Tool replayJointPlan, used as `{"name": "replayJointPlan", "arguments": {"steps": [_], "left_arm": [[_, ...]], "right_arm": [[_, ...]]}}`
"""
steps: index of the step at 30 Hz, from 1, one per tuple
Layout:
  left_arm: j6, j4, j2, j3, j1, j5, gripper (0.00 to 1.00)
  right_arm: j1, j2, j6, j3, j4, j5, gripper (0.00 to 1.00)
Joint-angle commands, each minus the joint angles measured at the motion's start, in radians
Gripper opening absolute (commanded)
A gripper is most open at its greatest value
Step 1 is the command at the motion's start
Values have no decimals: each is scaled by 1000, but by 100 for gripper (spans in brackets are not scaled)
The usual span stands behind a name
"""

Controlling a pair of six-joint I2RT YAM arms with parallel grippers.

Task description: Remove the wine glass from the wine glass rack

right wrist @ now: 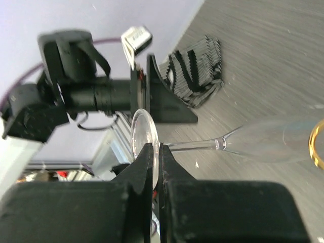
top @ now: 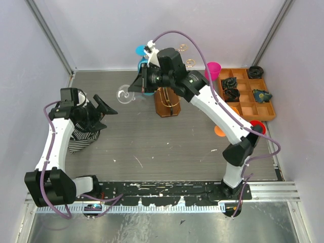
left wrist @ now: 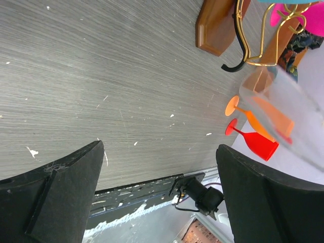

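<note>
Next, my right gripper sets the clear wine glass down on the table (top: 197, 127) between the brown wooden base and the orange glass.
The clear wine glass (top: 123, 93) is held upside down, left of the gold wire rack (top: 169, 98) on its brown wooden base. My right gripper (top: 133, 88) is shut on the glass's round foot (right wrist: 142, 132). The stem runs down to the bowl (right wrist: 273, 146), which lies beside a gold wire curl (right wrist: 317, 144). The left wrist view shows the bowl (left wrist: 291, 116) just below the rack's wire (left wrist: 258, 48) and base (left wrist: 215, 25). My left gripper (top: 104, 109) is open and empty, facing the glass from the left, its fingers (left wrist: 61, 192) wide apart.
An orange-brown compartment tray (top: 242, 109) holding dark items stands at the back right. A pink glass (top: 213, 70) and a blue glass (top: 141, 50) are by the rack. An orange glass (left wrist: 253, 119) and a red glass (left wrist: 253, 143) lie near the right arm. A striped cloth (top: 81, 139) lies under the left arm.
</note>
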Motion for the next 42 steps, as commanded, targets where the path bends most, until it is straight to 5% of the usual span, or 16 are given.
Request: {"name": "replayJointPlan", "arguments": {"steps": [1,6,18,26,42], "left_arm": [[17,-38,-17,56,19,-43,99],[0,-36,-12,61,29,-59,99],[-17,-19,11,62,31,-64,98],[-6,-27,6,66,48,-59,99],[24,-54,16,82,79,-41,98]], "right_arm": [[82,-151,-154,-55,-167,201,1],[213,-187,-193,-74,-361,358,1],[544,-112,-36,-209,-702,1121,0],[570,42,105,-326,-846,1462,1],[540,292,332,-566,-849,1762,0]]}}
